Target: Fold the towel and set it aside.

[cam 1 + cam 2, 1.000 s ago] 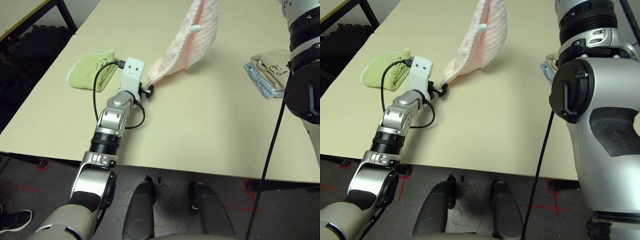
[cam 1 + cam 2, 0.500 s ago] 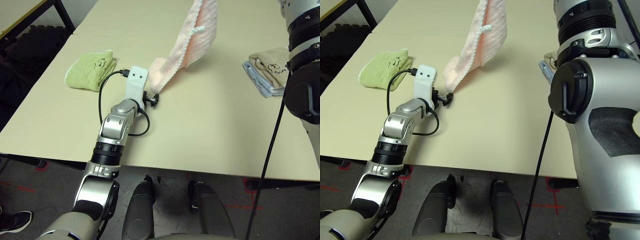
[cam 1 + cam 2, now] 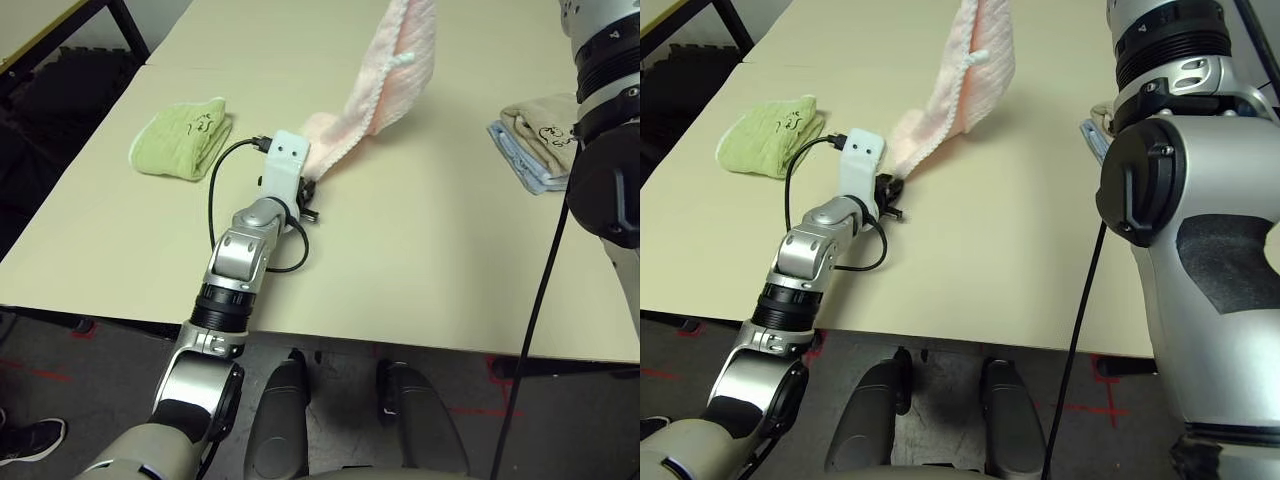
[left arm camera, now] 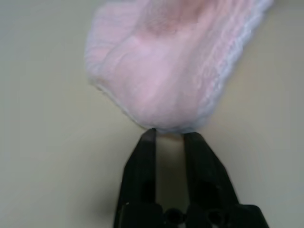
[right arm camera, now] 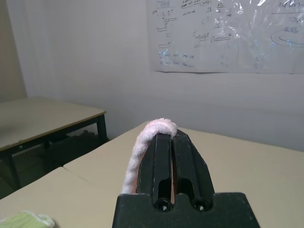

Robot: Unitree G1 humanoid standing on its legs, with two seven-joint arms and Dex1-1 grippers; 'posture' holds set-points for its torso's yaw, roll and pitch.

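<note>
The left gripper's fingers only touch the white hem at the pale pink towel's lower end, so next the left gripper needs to close and pinch the towel's corner (image 4: pixel 195 122) before it stretches the towel.
The pale pink towel (image 3: pixel 392 80) hangs from high up at the back down to the table, and its lower end rests folded on the surface. My right gripper (image 5: pixel 171 135) is shut on the towel's top edge (image 5: pixel 142 142), which drapes over its fingertips. My left gripper (image 3: pixel 308 198) lies low on the table at the towel's lower end. In the left wrist view its fingers (image 4: pixel 147 156) stand a narrow gap apart, with the tips touching the towel's white hem (image 4: pixel 161 126). Nothing is clearly pinched between them.
A folded light green towel (image 3: pixel 183 138) lies at the left of the table. Beige and blue folded towels (image 3: pixel 535 140) are stacked at the right, beside my right arm. A black cable (image 3: pixel 540 300) hangs down the right side. The table's front edge (image 3: pixel 400 345) is close.
My left forearm has swung to the right and its gripper has stayed at the towel's lower end. Its fingers have narrowed from wide apart. The right gripper has held still.
</note>
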